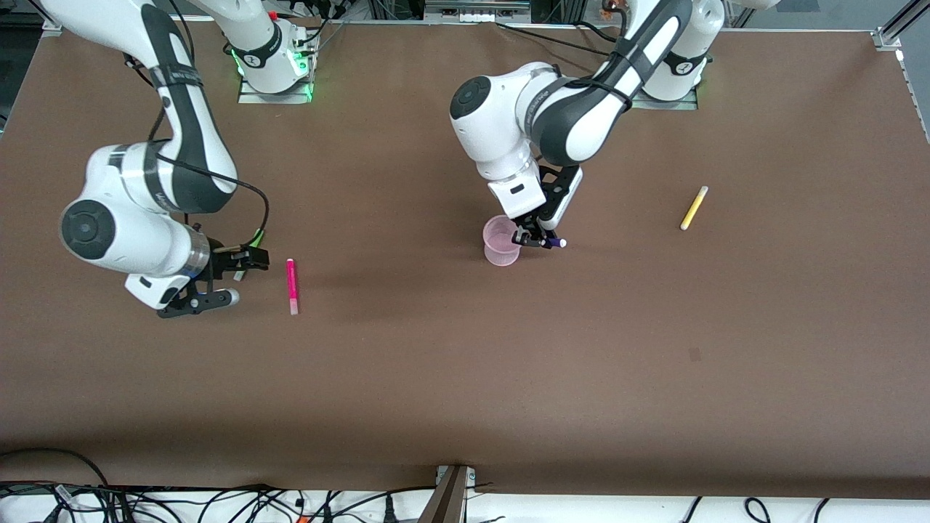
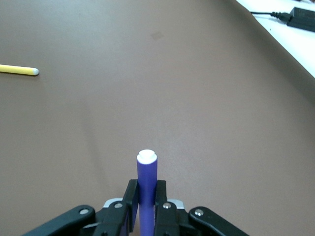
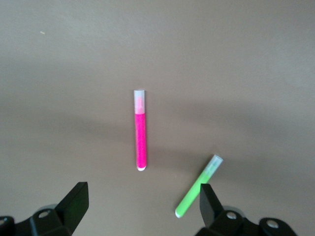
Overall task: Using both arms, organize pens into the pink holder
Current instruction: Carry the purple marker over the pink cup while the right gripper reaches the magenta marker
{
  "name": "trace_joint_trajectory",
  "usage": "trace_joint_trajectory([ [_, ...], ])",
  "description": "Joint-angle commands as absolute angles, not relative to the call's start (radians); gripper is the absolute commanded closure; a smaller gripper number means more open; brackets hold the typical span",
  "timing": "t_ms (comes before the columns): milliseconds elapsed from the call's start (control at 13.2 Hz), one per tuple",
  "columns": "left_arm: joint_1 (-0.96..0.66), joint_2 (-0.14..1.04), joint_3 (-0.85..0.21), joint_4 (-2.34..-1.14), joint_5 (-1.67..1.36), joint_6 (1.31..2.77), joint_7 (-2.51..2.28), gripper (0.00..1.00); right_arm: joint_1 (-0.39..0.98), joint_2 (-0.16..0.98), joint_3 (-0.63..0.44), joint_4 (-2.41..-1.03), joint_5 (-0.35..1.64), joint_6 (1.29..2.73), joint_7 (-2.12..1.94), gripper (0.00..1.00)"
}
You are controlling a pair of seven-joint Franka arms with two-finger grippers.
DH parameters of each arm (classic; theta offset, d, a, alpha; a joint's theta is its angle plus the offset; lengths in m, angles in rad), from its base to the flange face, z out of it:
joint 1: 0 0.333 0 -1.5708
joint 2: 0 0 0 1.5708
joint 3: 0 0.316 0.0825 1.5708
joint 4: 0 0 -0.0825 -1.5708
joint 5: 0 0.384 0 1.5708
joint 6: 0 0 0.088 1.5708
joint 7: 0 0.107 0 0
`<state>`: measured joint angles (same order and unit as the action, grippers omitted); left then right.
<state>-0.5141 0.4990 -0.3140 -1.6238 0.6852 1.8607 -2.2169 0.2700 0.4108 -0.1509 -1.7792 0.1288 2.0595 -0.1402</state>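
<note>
My left gripper will release the dark purple pen inside the opening of the pink holder [image 1: 502, 237] in the middle of the table.
The pink holder [image 1: 500, 244] stands upright at mid-table. Just beside its rim, my left gripper [image 1: 536, 239] is shut on the dark purple pen [image 1: 555, 243], which is tilted with its lower end toward the holder. In the left wrist view the purple pen [image 2: 146, 179] sits pinched between the fingers of the left gripper [image 2: 146, 197]; the holder is out of that view. My right gripper [image 1: 235, 279] hangs open over the table beside the magenta pen [image 1: 292, 285]. Its wrist view shows the magenta pen [image 3: 140, 141] ahead of the right gripper [image 3: 141, 194] and the green pen [image 3: 196, 189] by one finger.
A yellow pen [image 1: 694, 208] lies alone toward the left arm's end of the brown table [image 1: 465, 378]; it also shows in the left wrist view as the yellow pen [image 2: 19, 70]. The green pen [image 1: 258, 237] peeks out by the right gripper. Cables run along the table's near edge.
</note>
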Motion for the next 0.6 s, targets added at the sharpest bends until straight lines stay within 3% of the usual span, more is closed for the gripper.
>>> trace_joint_trajectory([
  [0, -0.563, 0.529, -0.296, -1.600, 0.727, 1.827, -2.292, 1.00, 0.275, 0.365, -0.149, -1.935, 0.149, 2.198, -0.149, 0.00],
  [227, -0.597, 0.555, -0.296, -1.597, 0.782, 1.795, -2.330, 1.00, 0.275, 0.344, -0.127, -2.020, 0.149, 2.276, -0.146, 0.00],
  [529, -0.632, 0.571, -0.293, -1.574, 0.813, 1.757, -2.332, 1.00, 0.276, 0.356, -0.114, -2.023, 0.149, 2.279, -0.112, 0.02],
])
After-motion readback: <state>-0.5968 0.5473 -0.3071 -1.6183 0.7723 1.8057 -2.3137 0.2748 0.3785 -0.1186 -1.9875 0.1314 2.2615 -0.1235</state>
